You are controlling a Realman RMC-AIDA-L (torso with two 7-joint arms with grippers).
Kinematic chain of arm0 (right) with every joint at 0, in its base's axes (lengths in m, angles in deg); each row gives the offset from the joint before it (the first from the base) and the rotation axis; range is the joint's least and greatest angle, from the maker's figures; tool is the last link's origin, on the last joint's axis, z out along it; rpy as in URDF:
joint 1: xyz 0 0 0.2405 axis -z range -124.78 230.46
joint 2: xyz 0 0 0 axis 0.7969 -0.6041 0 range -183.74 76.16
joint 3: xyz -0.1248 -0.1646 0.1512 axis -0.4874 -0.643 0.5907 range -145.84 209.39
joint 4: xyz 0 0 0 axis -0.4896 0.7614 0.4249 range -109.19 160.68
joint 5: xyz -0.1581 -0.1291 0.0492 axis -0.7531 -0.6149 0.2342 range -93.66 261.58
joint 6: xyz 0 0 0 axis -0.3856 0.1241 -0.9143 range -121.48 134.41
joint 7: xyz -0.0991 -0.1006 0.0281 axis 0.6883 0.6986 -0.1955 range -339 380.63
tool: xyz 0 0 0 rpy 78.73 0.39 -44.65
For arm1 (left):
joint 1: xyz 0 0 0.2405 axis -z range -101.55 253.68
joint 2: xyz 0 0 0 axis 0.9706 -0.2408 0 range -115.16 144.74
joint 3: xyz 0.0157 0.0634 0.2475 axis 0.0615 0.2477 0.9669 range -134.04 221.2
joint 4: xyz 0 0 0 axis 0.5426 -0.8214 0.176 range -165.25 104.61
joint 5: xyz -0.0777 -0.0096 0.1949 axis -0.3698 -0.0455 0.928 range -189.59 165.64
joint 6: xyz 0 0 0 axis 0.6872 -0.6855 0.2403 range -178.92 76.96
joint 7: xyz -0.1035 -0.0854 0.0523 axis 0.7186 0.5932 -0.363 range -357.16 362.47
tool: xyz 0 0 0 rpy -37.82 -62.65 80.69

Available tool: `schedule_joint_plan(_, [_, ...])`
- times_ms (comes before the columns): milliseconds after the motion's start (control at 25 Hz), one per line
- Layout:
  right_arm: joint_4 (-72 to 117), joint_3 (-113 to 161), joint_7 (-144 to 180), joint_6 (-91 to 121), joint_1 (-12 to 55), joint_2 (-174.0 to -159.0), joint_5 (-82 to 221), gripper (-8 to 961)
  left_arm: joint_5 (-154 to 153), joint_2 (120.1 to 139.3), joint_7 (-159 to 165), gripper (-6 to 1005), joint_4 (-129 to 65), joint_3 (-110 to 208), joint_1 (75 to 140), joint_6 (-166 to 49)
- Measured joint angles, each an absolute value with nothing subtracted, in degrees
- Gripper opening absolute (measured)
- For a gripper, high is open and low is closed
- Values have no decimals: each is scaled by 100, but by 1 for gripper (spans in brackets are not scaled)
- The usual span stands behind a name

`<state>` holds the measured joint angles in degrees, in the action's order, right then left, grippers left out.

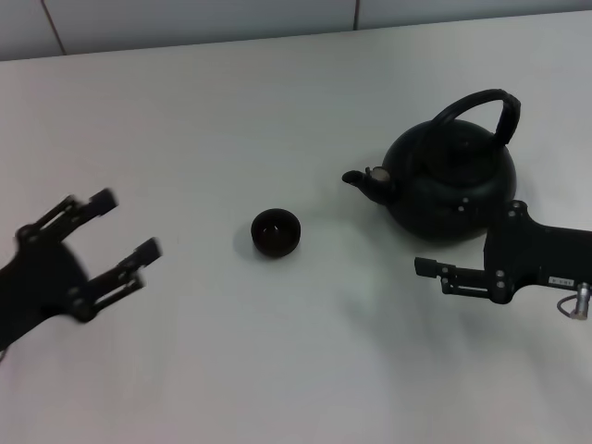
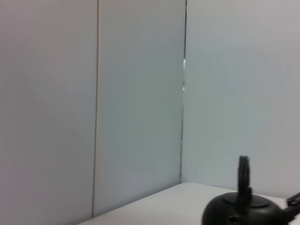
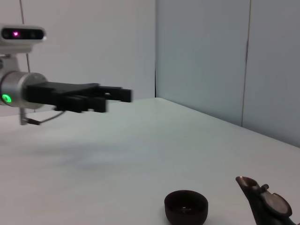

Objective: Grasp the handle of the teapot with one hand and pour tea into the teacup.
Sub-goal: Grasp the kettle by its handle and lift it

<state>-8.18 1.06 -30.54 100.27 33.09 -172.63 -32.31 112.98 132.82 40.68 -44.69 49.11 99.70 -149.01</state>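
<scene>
Next, my right gripper rises to the teapot and closes on the upright back part of its handle [image 1: 508, 122], opposite the teapot's spout.
The matte black teapot [image 1: 450, 180] stands at the right of the table, its spout [image 1: 365, 180] pointing left at the teacup [image 1: 276, 232]. The arched handle [image 1: 481, 106] stands upright over the lid. The small dark teacup sits mid-table, a short gap from the spout. My right gripper [image 1: 453, 242] is low, in front of the teapot's body and below the handle, with its fingers apart and empty. My left gripper [image 1: 127, 225] hovers open and empty at the far left. The right wrist view shows the teacup [image 3: 186, 206], the spout [image 3: 262, 199] and the left gripper [image 3: 117, 96]. The left wrist view shows the teapot [image 2: 243, 211].
The white table [image 1: 277, 111] ends at a pale panelled wall [image 1: 185, 18] behind. Nothing else stands on it.
</scene>
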Motion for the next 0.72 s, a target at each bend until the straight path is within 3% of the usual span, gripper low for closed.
schedule_joint_plan(240, [-759,111,-3061,10028,3265,-17271,-3226,688,11357,13282,4495,805,-5348,5198,9512,-15670])
schedule_joint_plan(720, [-705,128,-3075,9983,3273,-17274,-3222,689,12012,13291,4474,805,-5864,5207,9418,-15557])
